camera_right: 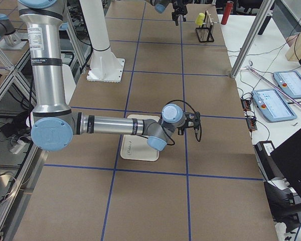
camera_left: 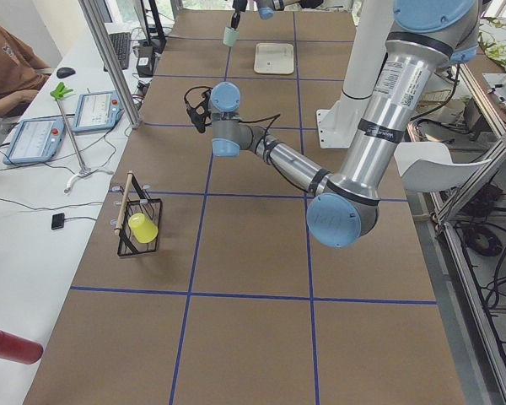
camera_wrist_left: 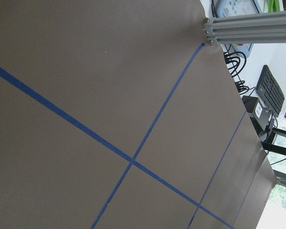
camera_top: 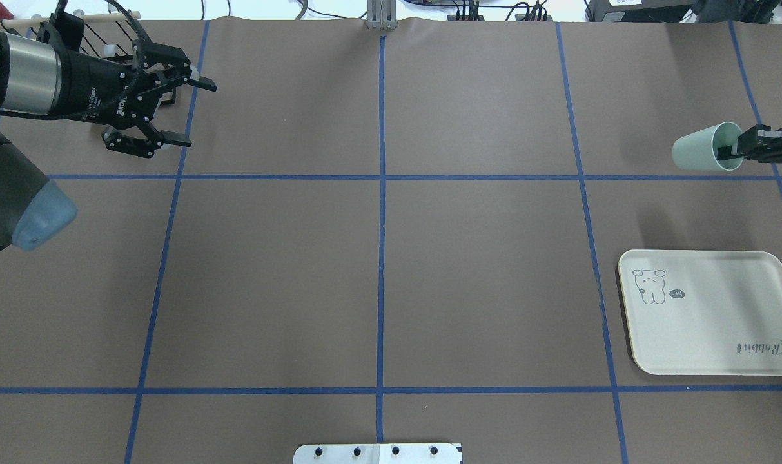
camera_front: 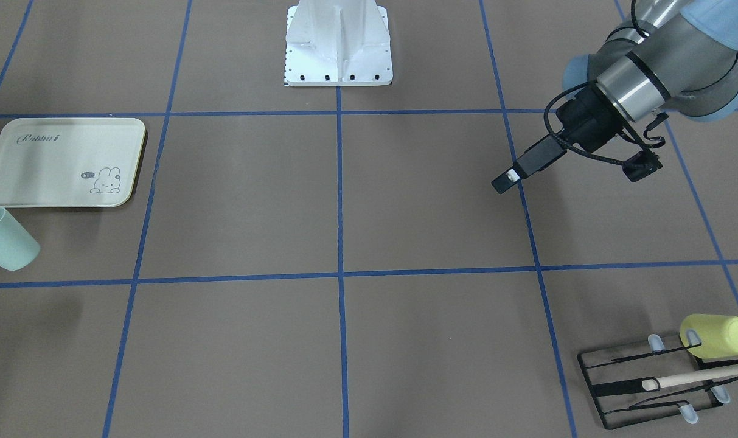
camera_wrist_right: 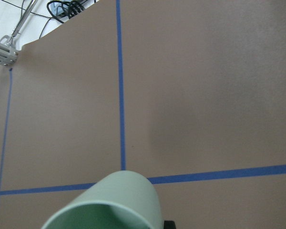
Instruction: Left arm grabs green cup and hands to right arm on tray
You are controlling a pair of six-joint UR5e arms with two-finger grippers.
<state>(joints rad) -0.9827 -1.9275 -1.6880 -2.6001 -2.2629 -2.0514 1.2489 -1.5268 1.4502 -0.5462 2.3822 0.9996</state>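
Note:
Next, I release the green cup from my right gripper on the cream tray [camera_front: 61,152], between the lettering and the bunny drawing.
The pale mint-green cup [camera_top: 703,149] lies tilted on its side in my right gripper [camera_top: 729,152], which is shut on its rim at the table's far right, beyond the cream tray [camera_top: 706,335]. The cup also shows at the left edge of the front-facing view [camera_front: 6,240], beside the tray [camera_front: 52,158], and in the right wrist view [camera_wrist_right: 109,202]. The tray holds nothing. My left gripper [camera_top: 194,113] is open and empty over the far left of the table; it also shows in the front-facing view [camera_front: 575,172].
A black wire rack [camera_front: 642,383] with a yellow cup [camera_front: 718,336] and a wooden stick stands at the far left corner behind my left gripper. The robot's white base plate [camera_top: 378,453] is at the near edge. Blue tape lines grid the brown table.

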